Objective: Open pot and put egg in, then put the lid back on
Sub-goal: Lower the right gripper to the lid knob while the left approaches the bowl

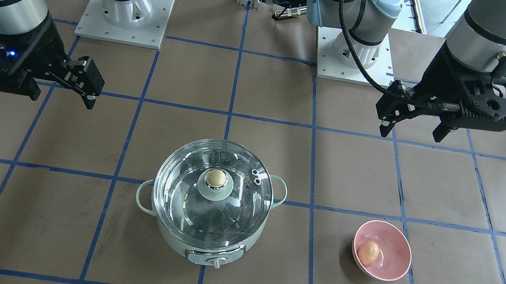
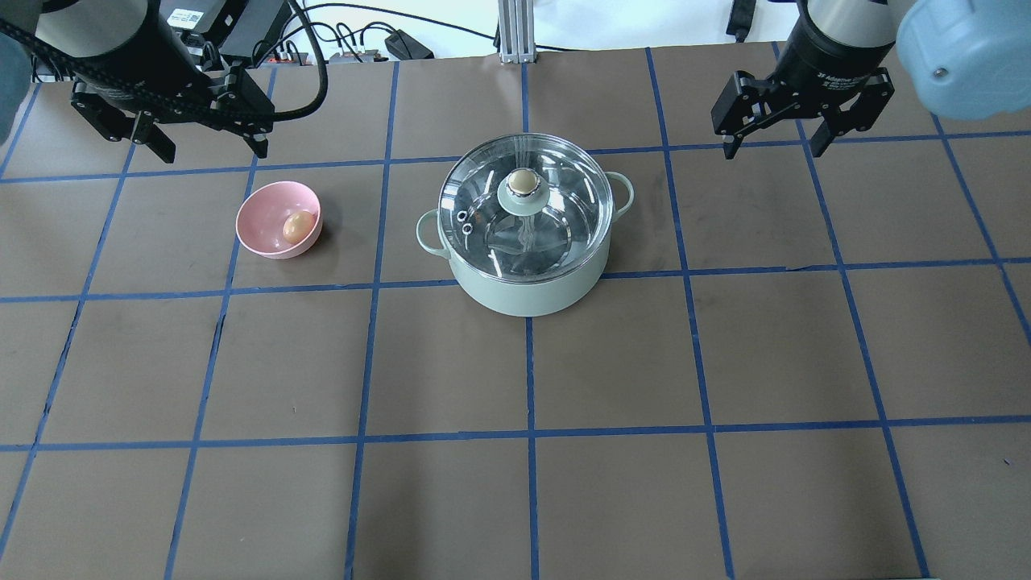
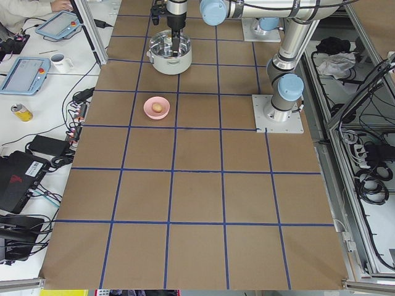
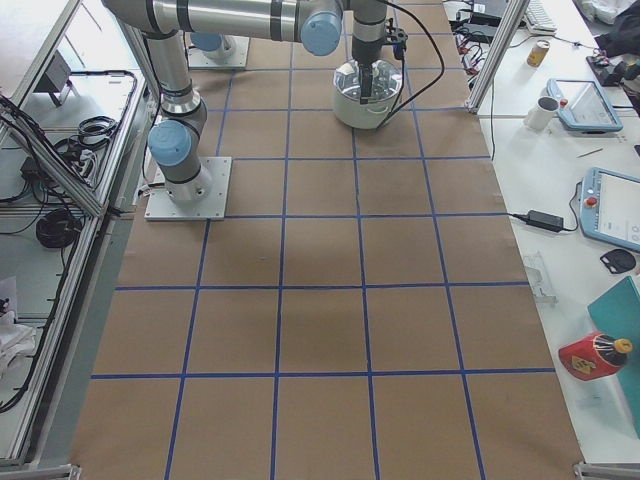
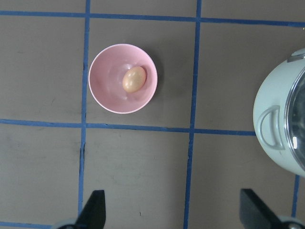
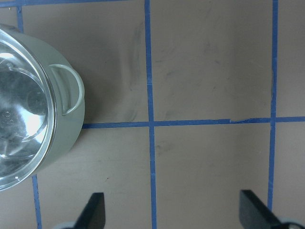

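Next, my right gripper goes to the beige knob [image 1: 216,178] of the glass lid and closes there, because the pot must be opened.
The mint-green pot [image 2: 523,292] stands at the table's middle, closed by the glass lid [image 2: 564,211] with its beige knob [image 2: 522,181]. It also shows in the front view [image 1: 202,244] with the lid [image 1: 179,196] on it. The tan egg [image 2: 297,226] lies in a small pink bowl [image 2: 262,208] to the pot's left; the left wrist view shows the egg [image 5: 134,79] too. My left gripper [image 2: 213,151] hangs open and empty above the table beyond the bowl. My right gripper [image 2: 773,149] hangs open and empty beyond the pot's right side.
The two arm base plates [image 1: 123,17] [image 1: 353,57] sit at the robot's edge of the table. Blue tape lines grid the brown table top [image 2: 612,362]. Side benches hold tablets and a mug [image 3: 60,60].
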You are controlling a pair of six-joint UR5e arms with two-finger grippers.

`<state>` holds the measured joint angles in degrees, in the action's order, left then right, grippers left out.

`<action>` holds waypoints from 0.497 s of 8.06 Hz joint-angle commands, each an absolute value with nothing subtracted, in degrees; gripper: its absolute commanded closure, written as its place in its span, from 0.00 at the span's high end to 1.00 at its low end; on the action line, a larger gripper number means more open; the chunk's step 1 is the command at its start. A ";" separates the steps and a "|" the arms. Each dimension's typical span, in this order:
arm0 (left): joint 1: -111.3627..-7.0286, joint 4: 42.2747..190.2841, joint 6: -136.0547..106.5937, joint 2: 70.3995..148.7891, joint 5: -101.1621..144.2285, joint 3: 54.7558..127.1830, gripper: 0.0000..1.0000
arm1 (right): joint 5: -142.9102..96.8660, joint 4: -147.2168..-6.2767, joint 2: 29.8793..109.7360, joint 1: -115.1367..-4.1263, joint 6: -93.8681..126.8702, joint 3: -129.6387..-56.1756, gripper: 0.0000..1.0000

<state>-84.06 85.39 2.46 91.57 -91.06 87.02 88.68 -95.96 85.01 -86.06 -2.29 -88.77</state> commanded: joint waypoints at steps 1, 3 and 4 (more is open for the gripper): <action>-79.73 82.10 2.73 95.88 -83.33 87.53 1.00 | 88.16 -96.67 84.82 -86.92 -2.02 -88.07 1.00; -78.49 77.91 3.42 100.34 -84.28 87.71 1.00 | 88.76 -101.57 82.90 -94.18 -1.15 -85.36 1.00; -78.40 69.43 3.25 105.16 -89.86 87.71 1.00 | 88.77 -101.43 80.01 -97.09 -0.97 -82.04 1.00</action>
<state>-79.06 79.64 3.14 98.38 -84.34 87.61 88.53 -99.31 83.73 -91.41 -1.52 -86.54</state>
